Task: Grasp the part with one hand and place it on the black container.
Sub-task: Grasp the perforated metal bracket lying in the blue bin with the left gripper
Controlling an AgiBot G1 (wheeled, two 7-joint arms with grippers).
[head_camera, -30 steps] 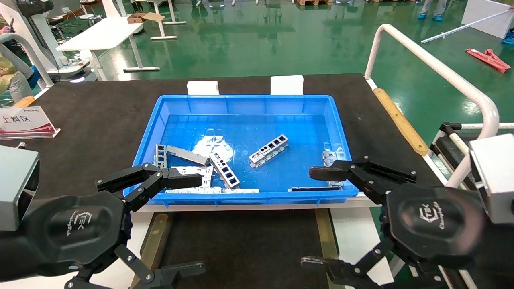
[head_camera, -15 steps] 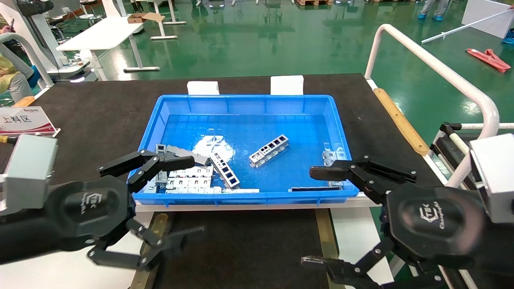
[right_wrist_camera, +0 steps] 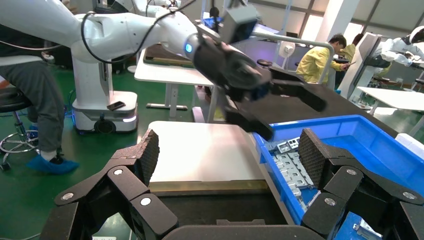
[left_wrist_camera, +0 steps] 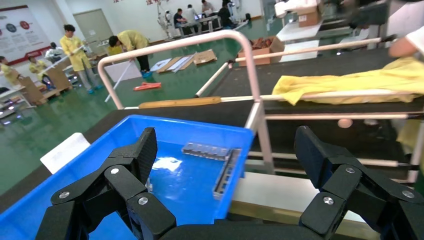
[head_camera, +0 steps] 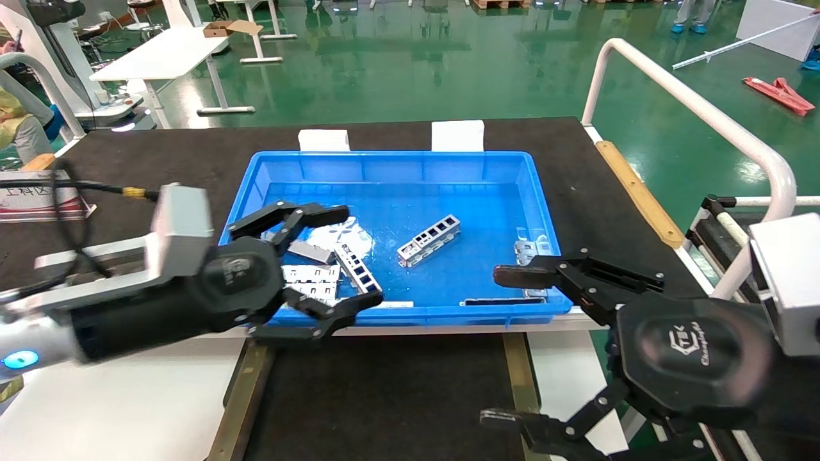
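My left gripper is going to close on the near end of the silver part (head_camera: 410, 254) that lies alone in the middle of the blue bin.
Several silver ladder-like parts lie in the blue bin (head_camera: 391, 163). One part (head_camera: 429, 240) lies alone mid-bin, another part (head_camera: 359, 272) leans on a pile (head_camera: 311, 282) at the front left. My left gripper (head_camera: 359, 256) hovers open over that front-left corner, turned sideways, holding nothing. In the left wrist view it (left_wrist_camera: 226, 150) faces two parts (left_wrist_camera: 207, 150) by the bin's far wall. My right gripper (head_camera: 496, 346) stands open and empty at the bin's front right. A flat dark surface (head_camera: 391, 390) lies in front of the bin, also seen in the right wrist view (right_wrist_camera: 215, 210).
Brass strips (head_camera: 519, 371) edge the flat dark surface. More parts (head_camera: 532, 250) and a dark strip (head_camera: 503, 299) lie at the bin's right end. A white rail (head_camera: 692, 102) runs along the right. A sign (head_camera: 32, 195) stands at the far left.
My left gripper has swung up and rightward from in front of the bin's left corner to above its front-left contents, turning sideways. The right arm has not moved.
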